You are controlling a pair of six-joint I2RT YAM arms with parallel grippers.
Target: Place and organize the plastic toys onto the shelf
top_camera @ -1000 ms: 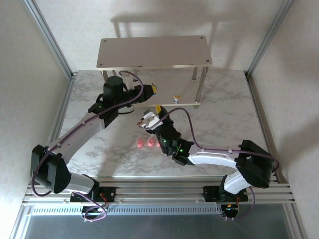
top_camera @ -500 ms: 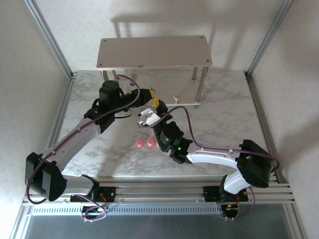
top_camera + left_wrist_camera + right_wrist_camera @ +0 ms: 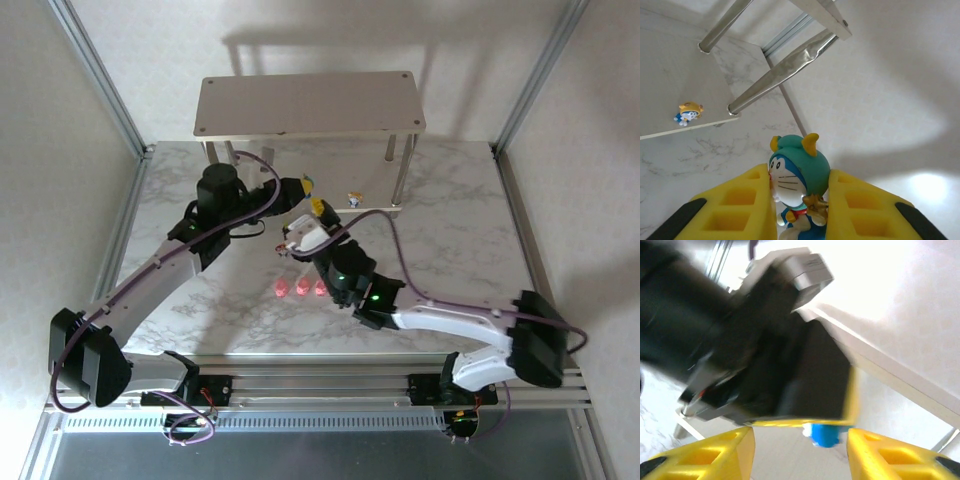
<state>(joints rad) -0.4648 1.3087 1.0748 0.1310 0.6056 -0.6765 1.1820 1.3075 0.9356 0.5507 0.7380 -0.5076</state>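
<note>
Next, my left gripper lets go of the teal-topped figurine on the marble table [image 3: 326, 257] between the shelf and the pink toys.
My left gripper [image 3: 799, 200] is shut on a teal-topped figurine [image 3: 799, 172], its yellow fingers [image 3: 740, 200] pressing both sides of the head. In the top view that gripper [image 3: 303, 186] hovers just in front of the shelf [image 3: 310, 105]. An orange-topped figurine [image 3: 688, 112] stands on the lower board [image 3: 368, 190]. My right gripper [image 3: 318, 209] is close beside the left one. In the blurred right wrist view its jaws [image 3: 800, 455] stand open and empty, with the held toy's blue base [image 3: 826, 435] just beyond them. Three pink toys [image 3: 301, 288] lie in a row on the table.
The shelf's silver legs [image 3: 782, 67] rise close ahead of the left gripper. The black body of the left wrist [image 3: 755, 340] sits right in front of the right gripper. Cage posts [image 3: 95, 75] flank the marble table [image 3: 450, 230].
The left gripper pulled back slightly from the shelf, still holding the figurine. The right arm swung its shoulder to the right, and its gripper moved up close to the left one.
</note>
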